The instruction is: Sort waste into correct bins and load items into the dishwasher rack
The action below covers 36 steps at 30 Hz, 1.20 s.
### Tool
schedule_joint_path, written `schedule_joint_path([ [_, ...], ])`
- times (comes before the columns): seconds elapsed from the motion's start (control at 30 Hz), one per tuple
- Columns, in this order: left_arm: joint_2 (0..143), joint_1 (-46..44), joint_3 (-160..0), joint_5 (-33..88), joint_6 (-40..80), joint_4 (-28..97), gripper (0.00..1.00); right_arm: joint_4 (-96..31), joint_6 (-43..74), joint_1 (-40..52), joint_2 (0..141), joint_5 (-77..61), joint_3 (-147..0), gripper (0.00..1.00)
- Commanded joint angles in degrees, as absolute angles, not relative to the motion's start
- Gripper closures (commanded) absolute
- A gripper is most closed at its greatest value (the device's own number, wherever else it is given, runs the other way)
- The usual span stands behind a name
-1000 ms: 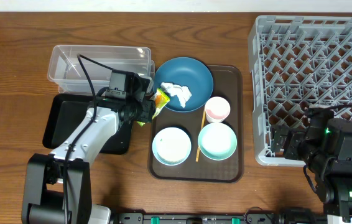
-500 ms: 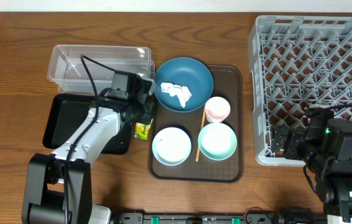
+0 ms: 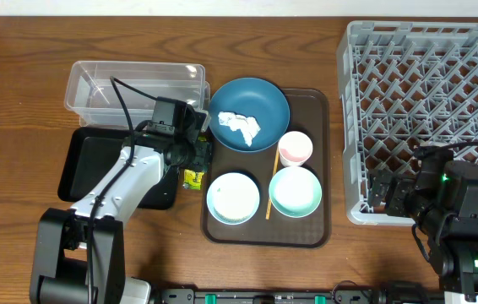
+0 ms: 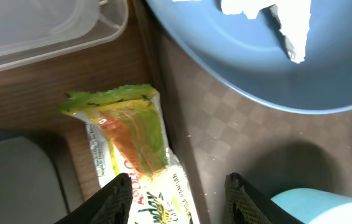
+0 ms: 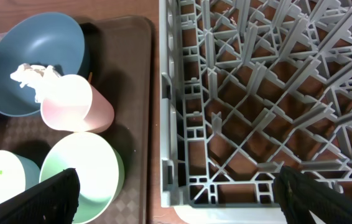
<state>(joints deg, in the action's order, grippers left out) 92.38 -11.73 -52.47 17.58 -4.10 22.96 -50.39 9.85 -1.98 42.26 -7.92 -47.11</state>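
Observation:
One finger of my left gripper sticks out past the brown tray's rim, so it should partly close, move toward the black tray and pinch the snack wrapper (image 3: 192, 180) inside the gap.
The yellow-green snack wrapper (image 3: 192, 177) (image 4: 126, 146) lies flat on the wood between the black tray (image 3: 95, 160) and the brown tray. My left gripper (image 3: 198, 156) (image 4: 179, 199) hovers just over it, open; the wrapper's lower end sits by the left finger and clear of the right one. A crumpled white tissue (image 3: 239, 125) (image 4: 285, 22) rests in the dark blue bowl (image 3: 266, 97). A pink cup (image 3: 295, 149), two mint bowls (image 3: 233, 197) (image 3: 296, 191) and a yellow stick (image 3: 270, 181) sit on the brown tray. My right gripper (image 3: 387, 192) (image 5: 182, 199) stands wide open at the grey rack's (image 3: 429, 101) near left corner.
The clear tub (image 3: 133, 84) stands behind the black tray at the left. The brown serving tray (image 3: 319, 228) holds the dishes in the middle. The rack fills the right side, and its wall (image 5: 182, 124) is close to the tray's edge.
A second ago the wrapper was up at my left gripper beside the blue bowl; it has since dropped to the wood between the trays and lies loose. The right arm has not moved.

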Motion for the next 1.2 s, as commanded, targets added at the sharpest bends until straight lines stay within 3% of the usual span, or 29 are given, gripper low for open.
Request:
schedule_joint_path([
  [0.0,92.6,-11.8,-51.5,13.5,-1.1,23.1,0.49,-50.4,9.2,-2.4,42.0,-7.5,-48.3,0.01],
  [0.47,97.7,-13.8,-51.5,12.3,1.8,18.9,0.48,-50.5,9.2,-2.4,42.0,-7.5,-48.3,0.01],
  [0.63,97.7,-13.8,-51.5,6.3,2.1,18.6,0.49,-50.6,9.2,-2.4,42.0,-7.5,-48.3,0.01],
  [0.83,97.7,-13.8,-51.5,5.8,4.0,18.7,0.68,-50.6,9.2,-2.4,42.0,-7.5,-48.3,0.01],
  [0.97,97.7,-13.8,-51.5,5.8,4.4,18.8,0.74,-50.6,9.1,-2.4,42.0,-7.5,-48.3,0.01],
  [1.1,97.7,-13.8,-51.5,5.7,4.4,18.8,0.75,-50.6,9.1,-2.4,42.0,-7.5,-48.3,0.01],
  [1.17,97.7,-13.8,-51.5,5.8,4.4,19.2,0.62,-50.6,9.2,-2.4,42.0,-7.5,-48.3,0.01],
])
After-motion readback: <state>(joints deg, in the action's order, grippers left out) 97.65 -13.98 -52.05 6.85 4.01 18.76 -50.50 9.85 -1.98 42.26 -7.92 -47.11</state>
